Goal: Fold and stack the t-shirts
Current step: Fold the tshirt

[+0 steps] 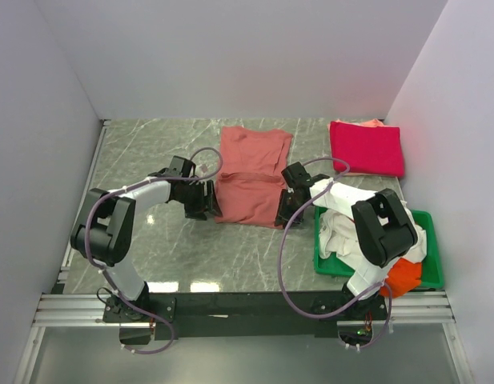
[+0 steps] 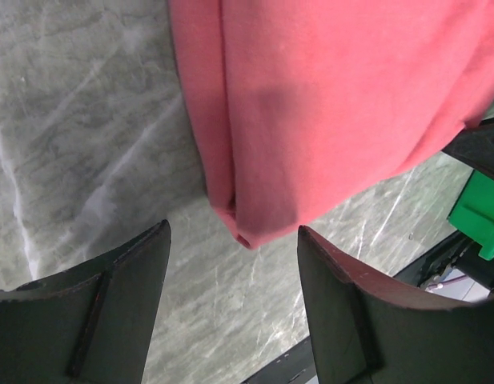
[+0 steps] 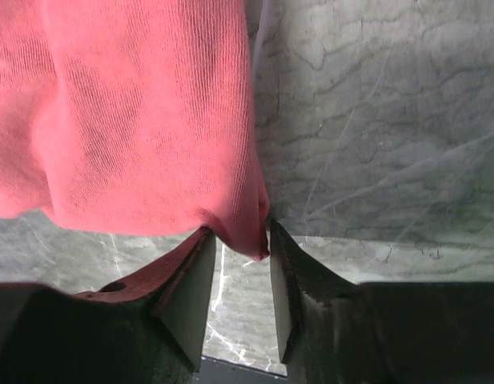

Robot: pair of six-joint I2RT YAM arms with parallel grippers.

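Next, I reach further in with my left gripper and pinch both layers (image 2: pixel 234 206) before lifting the t-shirt's edge, because the salmon-red t-shirt's loose near corner sits shallow in its open fingers.
The large salmon-red t-shirt (image 1: pixel 251 176) lies folded flat in the middle of the table. My left gripper (image 1: pixel 208 205) is open at its near left corner; in the left wrist view the corner (image 2: pixel 247 232) sits between the spread jaws of the left gripper (image 2: pixel 233 232), touching neither. My right gripper (image 1: pixel 285 210) is at the near right corner. In the right wrist view the right gripper (image 3: pixel 240 236) has its jaws drawn in close on that corner (image 3: pixel 251 236). A folded crimson-pink t-shirt (image 1: pixel 367 148) lies at the back right on an orange one (image 1: pixel 373 123).
A green tray (image 1: pixel 428 264) at the near right holds white cloth (image 1: pixel 336 232) and an orange shirt (image 1: pixel 405 278). White walls stand close on the left, back and right. The black mounting rail (image 1: pixel 247 306) runs along the near edge.
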